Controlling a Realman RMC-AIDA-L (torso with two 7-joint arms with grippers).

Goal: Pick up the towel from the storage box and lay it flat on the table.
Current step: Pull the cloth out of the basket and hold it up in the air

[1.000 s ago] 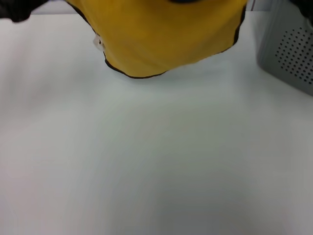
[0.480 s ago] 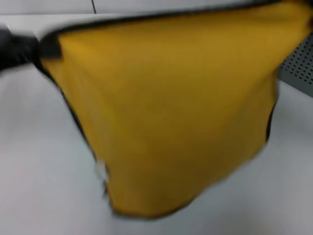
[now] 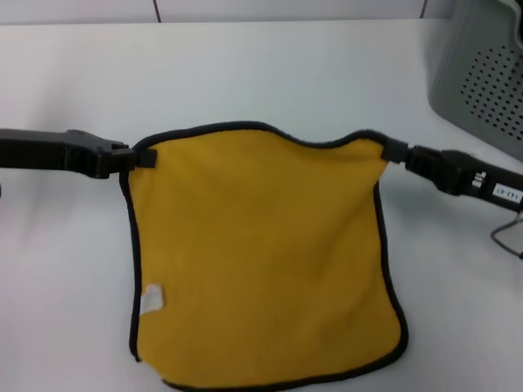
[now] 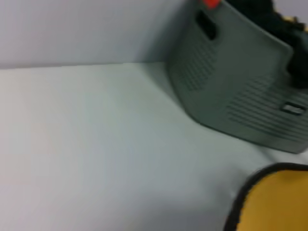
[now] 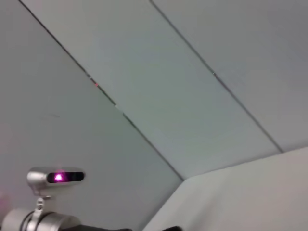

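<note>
The robot's right gripper should release the towel's far corner on the white table, slightly in from the grey storage box [image 3: 358,135].
The mustard-yellow towel [image 3: 261,261] with black edging and a small white tag is spread out wide over the white table [image 3: 261,73]. My left gripper [image 3: 139,157] is shut on its far left corner, and my right gripper [image 3: 391,151] is shut on its far right corner. The far edge sags slightly between them. One towel corner [image 4: 276,202] shows in the left wrist view. The grey storage box [image 3: 482,82] stands at the far right of the table, and its perforated side [image 4: 231,91] is also in the left wrist view. No towel shows in the right wrist view.
Bare tabletop [image 4: 96,144] stretches left of and beyond the towel. A wall of grey panels [image 5: 168,72] rises behind the table. A small camera with a pink light [image 5: 55,177] sits low in the right wrist view.
The towel was held high, spread open, at the far edge of the head view. It swung toward me, and both grippers came down into view holding it stretched out over the table.
</note>
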